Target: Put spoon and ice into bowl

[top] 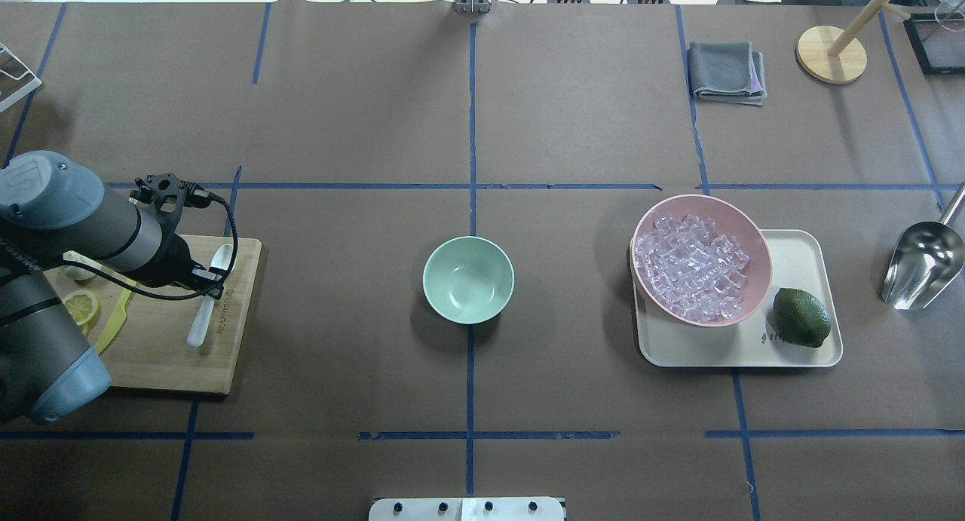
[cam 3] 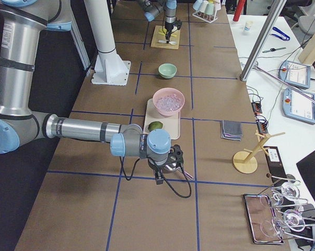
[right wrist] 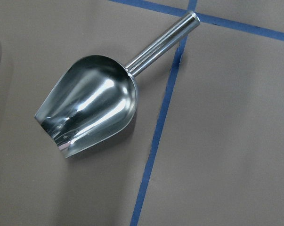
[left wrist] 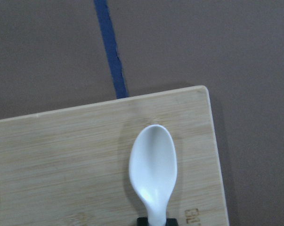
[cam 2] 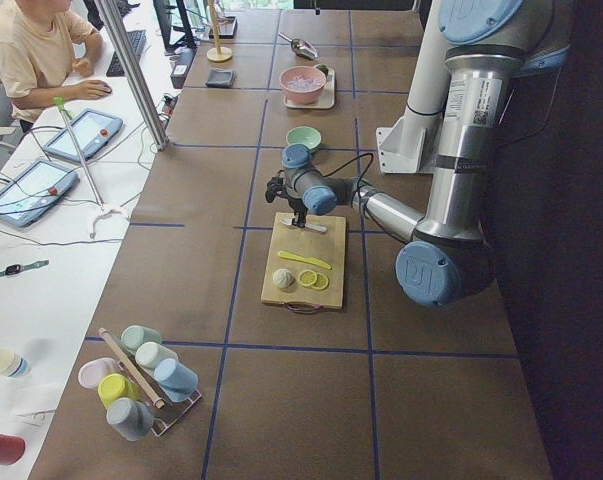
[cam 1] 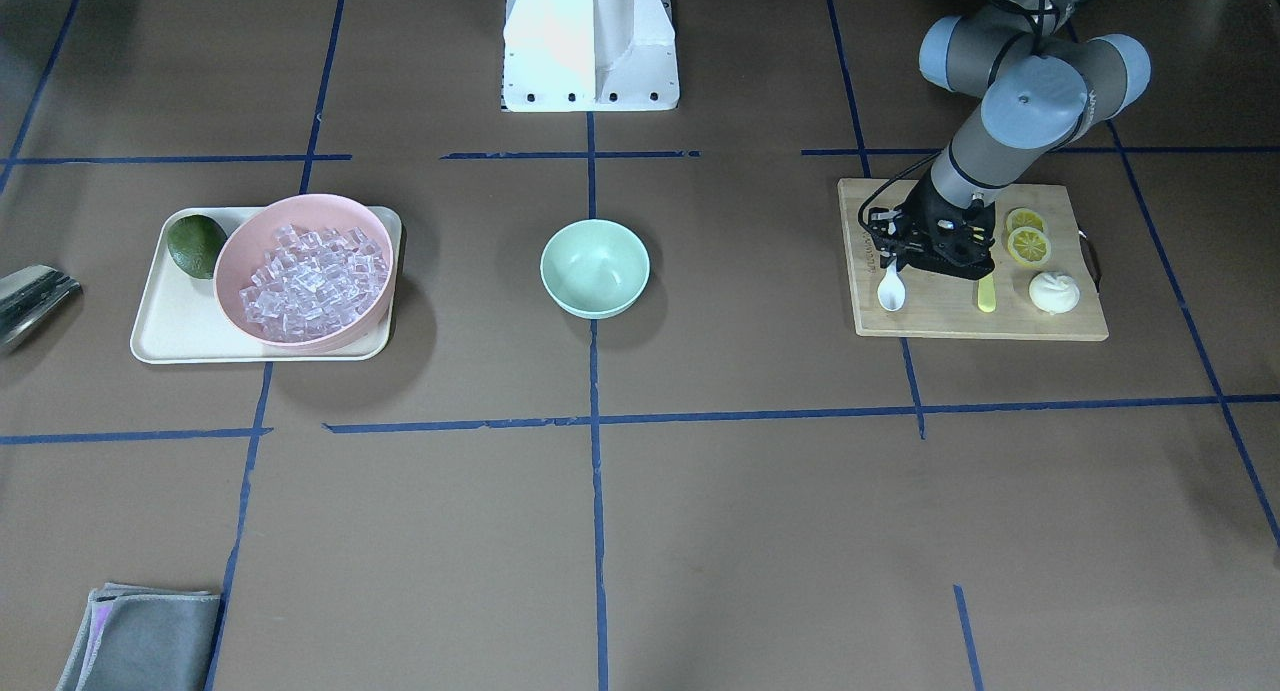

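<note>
Next, I drop the white spoon from my left gripper inside the mint-green bowl (cam 1: 597, 259), over its middle.
The white spoon (top: 205, 302) is held just above the wooden cutting board (top: 173, 355) at the robot's left; its scoop shows in the left wrist view (left wrist: 152, 165). My left gripper (top: 209, 284) is down over the spoon's handle, and its dark fingertips (left wrist: 169, 221) sit tight against the neck, shut on it. The mint-green bowl (top: 468, 279) stands empty at the table's middle. The ice (top: 690, 268) is heaped in the pink bowl (top: 758, 242). My right gripper (cam 3: 170, 159) hovers above a metal scoop (right wrist: 90, 106); I cannot tell whether it is open or shut.
The pink bowl and a green avocado (top: 801, 317) sit on a beige tray (top: 799, 355). A yellow-green knife (top: 113, 325), lemon slices (top: 81, 308) and a white lump (cam 1: 1053, 292) share the board. A grey cloth (top: 727, 71) and a wooden stand (top: 831, 53) lie far right.
</note>
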You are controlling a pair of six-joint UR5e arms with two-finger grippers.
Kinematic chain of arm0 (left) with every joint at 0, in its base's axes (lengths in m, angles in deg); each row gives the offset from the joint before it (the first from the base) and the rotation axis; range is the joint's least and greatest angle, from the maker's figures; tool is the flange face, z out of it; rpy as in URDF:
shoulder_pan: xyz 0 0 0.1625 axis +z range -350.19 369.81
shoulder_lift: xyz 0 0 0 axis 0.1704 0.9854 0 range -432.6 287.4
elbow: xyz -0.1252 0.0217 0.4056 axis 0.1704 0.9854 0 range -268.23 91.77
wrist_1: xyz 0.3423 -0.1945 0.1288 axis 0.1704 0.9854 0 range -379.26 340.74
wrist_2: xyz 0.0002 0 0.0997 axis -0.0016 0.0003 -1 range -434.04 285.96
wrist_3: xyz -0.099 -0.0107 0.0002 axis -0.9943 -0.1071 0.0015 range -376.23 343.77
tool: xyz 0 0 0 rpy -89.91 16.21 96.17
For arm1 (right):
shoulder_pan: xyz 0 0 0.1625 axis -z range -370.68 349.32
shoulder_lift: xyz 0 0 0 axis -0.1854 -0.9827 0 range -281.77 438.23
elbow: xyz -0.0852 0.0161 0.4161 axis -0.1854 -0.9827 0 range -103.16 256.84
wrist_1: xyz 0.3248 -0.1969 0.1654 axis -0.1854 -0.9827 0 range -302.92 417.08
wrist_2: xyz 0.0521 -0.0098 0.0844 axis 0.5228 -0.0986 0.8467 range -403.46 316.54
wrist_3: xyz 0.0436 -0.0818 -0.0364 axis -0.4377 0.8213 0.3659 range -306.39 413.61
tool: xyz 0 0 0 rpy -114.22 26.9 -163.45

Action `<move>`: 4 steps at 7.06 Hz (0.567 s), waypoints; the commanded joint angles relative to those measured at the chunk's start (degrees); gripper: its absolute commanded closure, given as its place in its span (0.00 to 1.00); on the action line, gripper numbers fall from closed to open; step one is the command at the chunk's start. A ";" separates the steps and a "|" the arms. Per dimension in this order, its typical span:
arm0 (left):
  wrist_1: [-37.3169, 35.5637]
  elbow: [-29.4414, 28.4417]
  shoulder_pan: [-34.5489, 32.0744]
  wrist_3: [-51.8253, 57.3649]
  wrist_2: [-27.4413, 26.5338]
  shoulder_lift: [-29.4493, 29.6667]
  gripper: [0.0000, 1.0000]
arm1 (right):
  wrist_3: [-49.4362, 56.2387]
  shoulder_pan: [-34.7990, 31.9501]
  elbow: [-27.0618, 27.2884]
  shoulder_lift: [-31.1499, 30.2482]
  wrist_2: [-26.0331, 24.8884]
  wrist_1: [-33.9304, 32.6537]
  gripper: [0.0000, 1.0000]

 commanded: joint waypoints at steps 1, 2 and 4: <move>-0.31 0.35 0.00 -5.01 3.94 5.25 1.00 | 0.00 0.00 0.16 0.00 0.07 0.00 0.00; -0.40 0.09 0.09 -9.05 5.71 9.54 1.00 | 0.00 0.00 0.43 0.00 0.07 0.09 0.00; -0.40 -1.49 5.75 -20.38 5.73 20.00 1.00 | 0.00 0.00 0.25 0.00 2.69 0.09 0.00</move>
